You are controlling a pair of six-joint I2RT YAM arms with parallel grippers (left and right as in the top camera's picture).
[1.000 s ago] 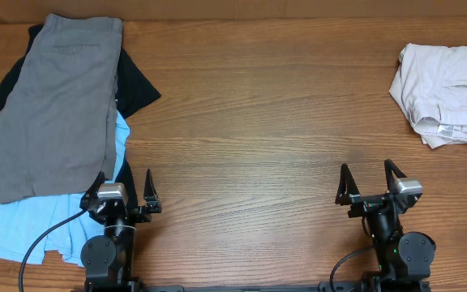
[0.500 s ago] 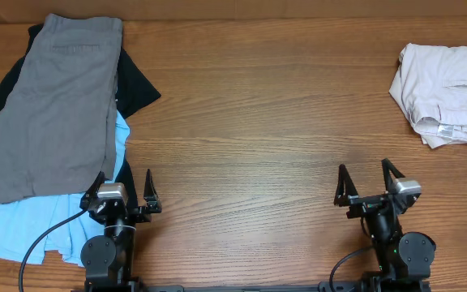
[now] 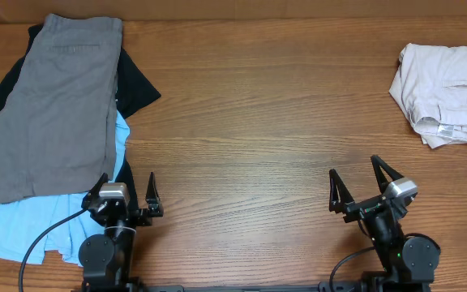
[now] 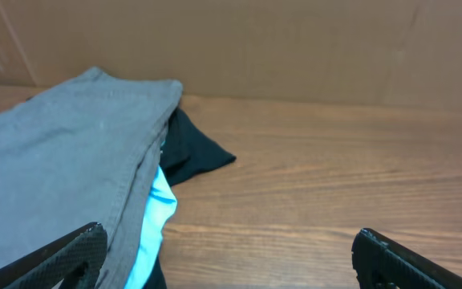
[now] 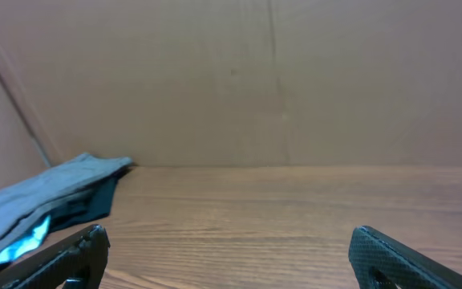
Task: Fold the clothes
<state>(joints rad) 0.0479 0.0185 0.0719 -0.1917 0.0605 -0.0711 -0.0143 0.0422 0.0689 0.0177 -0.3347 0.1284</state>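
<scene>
The long edge [image 3: 114, 122] [image 4: 145, 186] of the grey-olive shorts, beside where the light blue shirt meets the black shirt, will be gripped by my left gripper.
Grey-olive shorts [image 3: 51, 105] lie flat at the far left of the table, on top of a black shirt [image 3: 136, 85] and a light blue shirt [image 3: 31, 227]. A crumpled white garment [image 3: 448, 93] lies at the far right. My left gripper [image 3: 126, 185] is open and empty at the front left, beside the blue shirt's edge. My right gripper [image 3: 355, 174] is open and empty at the front right. The left wrist view shows the shorts [image 4: 54, 177], blue shirt [image 4: 157, 217] and black shirt [image 4: 195, 152]. The right wrist view shows the shorts [image 5: 46, 189] far off.
The wooden table [image 3: 258, 122] spreads between the two piles. A brown cardboard wall [image 5: 255, 80] stands along the far edge. The arm bases sit at the front edge.
My right gripper has shifted slightly left and forward, turning a little toward the left. The left arm and the clothes have not moved.
</scene>
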